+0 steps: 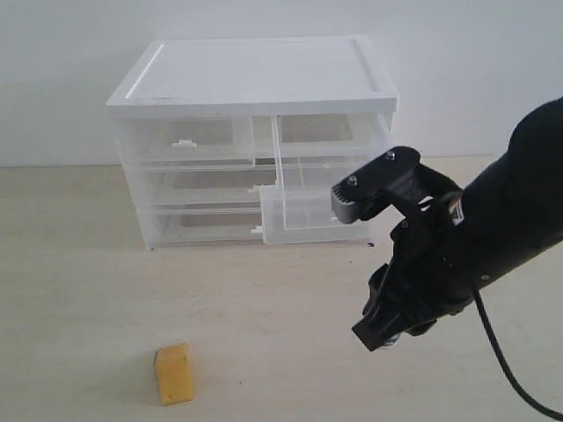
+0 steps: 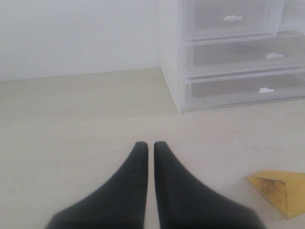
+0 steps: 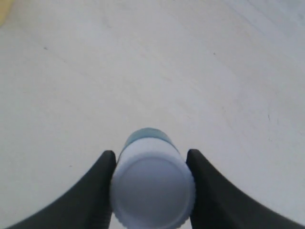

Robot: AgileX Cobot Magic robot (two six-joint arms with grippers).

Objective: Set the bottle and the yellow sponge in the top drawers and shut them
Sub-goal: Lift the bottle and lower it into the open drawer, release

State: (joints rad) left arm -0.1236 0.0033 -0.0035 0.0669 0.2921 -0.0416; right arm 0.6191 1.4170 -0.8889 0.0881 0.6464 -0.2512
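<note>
The bottle, now held low over the table in front of the cabinet, will go down inside the pulled-out top drawer [image 1: 332, 201], close behind the drawer's front panel, set there by my right gripper.
In the right wrist view the bottle [image 3: 152, 186] shows its white cap, with teal label behind it, and my right gripper [image 3: 150, 154] is shut on it, a finger against each side. In the exterior view that gripper [image 1: 387, 336] hangs low over the table in front of the cabinet [image 1: 255, 75] and hides the bottle. The top right drawer [image 1: 317, 220] is pulled out; the top left drawer [image 1: 189, 141] is closed. The yellow sponge [image 1: 175, 374] stands on the table at the front left. My left gripper [image 2: 150, 144] is shut and empty, with the sponge [image 2: 279, 191] off to one side of it.
Two full-width drawers [image 2: 248, 57] below the top ones are closed. The cabinet stands against a white wall. The right arm's black cable [image 1: 506, 360] trails down at the front right. Bare wooden table lies between sponge and cabinet.
</note>
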